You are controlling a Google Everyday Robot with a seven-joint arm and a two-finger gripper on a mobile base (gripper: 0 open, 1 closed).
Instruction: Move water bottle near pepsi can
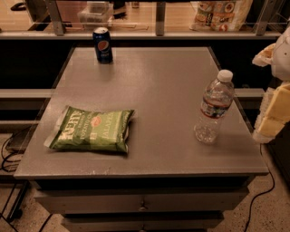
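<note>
I will go to the water bottle next and close my gripper around its label band [215,106], halfway between the bottle's white cap and its base.
The water bottle [214,108] is clear ribbed plastic with a white cap and a white-and-red label band. It stands upright near the right edge of the grey table [163,90]. The pepsi can [103,45] is dark blue with a round logo. It stands upright at the far left corner of the table, far from the bottle. My gripper [273,115] shows as white and yellowish parts at the right edge of the view. It is to the right of the bottle, beyond the table's edge, apart from the bottle and holding nothing that I can see.
A green chip bag [90,129] lies flat on the front left of the table. A shelf rail [158,34] with packaged goods [220,13] runs behind the table. Cables [9,154] hang at the lower left and a drawer front [142,201] is below the tabletop.
</note>
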